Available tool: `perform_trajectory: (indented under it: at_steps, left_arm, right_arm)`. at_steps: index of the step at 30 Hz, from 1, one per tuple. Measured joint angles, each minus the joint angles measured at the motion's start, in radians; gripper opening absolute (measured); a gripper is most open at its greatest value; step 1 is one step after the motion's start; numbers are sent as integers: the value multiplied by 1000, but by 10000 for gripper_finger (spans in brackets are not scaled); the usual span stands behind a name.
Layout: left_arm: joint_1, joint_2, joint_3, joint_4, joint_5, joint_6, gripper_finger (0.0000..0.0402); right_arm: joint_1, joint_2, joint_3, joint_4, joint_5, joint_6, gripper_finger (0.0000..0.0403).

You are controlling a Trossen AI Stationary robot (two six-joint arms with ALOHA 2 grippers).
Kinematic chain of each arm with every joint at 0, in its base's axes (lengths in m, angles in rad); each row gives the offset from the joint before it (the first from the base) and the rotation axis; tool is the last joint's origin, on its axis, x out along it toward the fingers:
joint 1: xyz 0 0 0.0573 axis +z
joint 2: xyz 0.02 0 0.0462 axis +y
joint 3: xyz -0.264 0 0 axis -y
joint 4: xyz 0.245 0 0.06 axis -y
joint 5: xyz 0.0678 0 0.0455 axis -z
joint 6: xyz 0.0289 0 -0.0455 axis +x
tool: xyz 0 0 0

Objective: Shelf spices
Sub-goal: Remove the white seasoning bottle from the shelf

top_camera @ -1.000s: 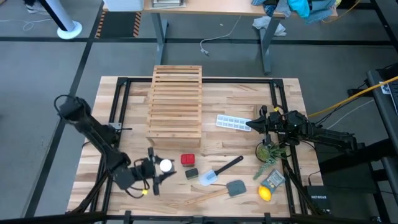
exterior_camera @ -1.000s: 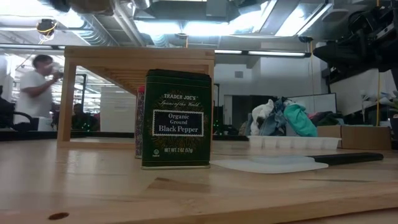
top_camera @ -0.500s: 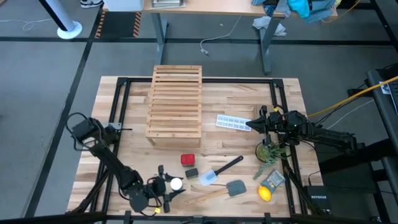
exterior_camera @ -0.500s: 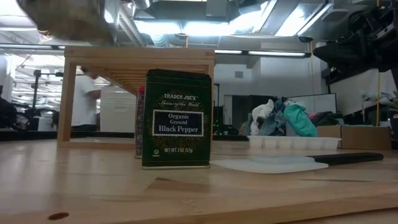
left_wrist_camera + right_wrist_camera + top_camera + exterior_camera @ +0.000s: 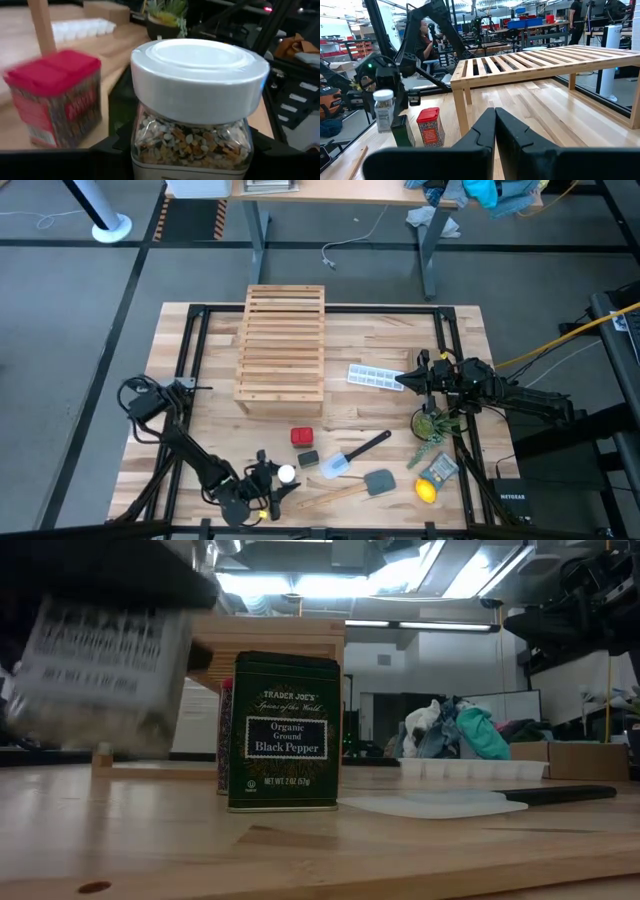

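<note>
Next, my left gripper lets go of the jar on the table [image 5: 312,488] between the black pepper tin and the grey spatula's wooden handle. The jar now hangs near the table's near edge.
A clear jar [image 5: 192,142] with a white round lid [image 5: 286,475] hangs near the table's near edge in my left gripper [image 5: 270,484]. In the low view the jar [image 5: 100,670] shows blurred at the left. The red tin [image 5: 302,437] and the black pepper tin [image 5: 308,458] stand upright on the table just beyond it. The wooden slatted shelf [image 5: 282,350] stands on its legs at the far middle. My right gripper [image 5: 495,125] is shut and holds nothing, at the right beside the ice-cube tray. My left gripper pinches the jar's glass body [image 5: 142,150] just below the lid, one finger on each of two opposite sides. The fingers lie about level and come from the table's left. The jar stands nearly upright, lid up, lifted clear of the table.
A white ice-cube tray [image 5: 376,377], a potted plant [image 5: 432,423], two spatulas [image 5: 365,448], a packet [image 5: 440,469] and a lemon [image 5: 426,491] lie on the right half. A person [image 5: 422,45] is in the room beyond.
My left gripper has carried the jar toward the table's near edge and a little to the right while sinking, and has rolled somewhat. In the low view the jar has come down into sight at the left. The tins have stayed put.
</note>
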Motion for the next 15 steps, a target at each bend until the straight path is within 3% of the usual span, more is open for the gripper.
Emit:
perform_trajectory:
  at_steps: [7, 15]
  left_arm:
    - [13, 87, 48, 5, 48, -79, 185]
    - [82, 164, 165, 16, 155, 36, 185]
  right_arm:
    - [0, 0, 0, 0, 0, 0, 17]
    - [0, 0, 0, 0, 0, 0, 17]
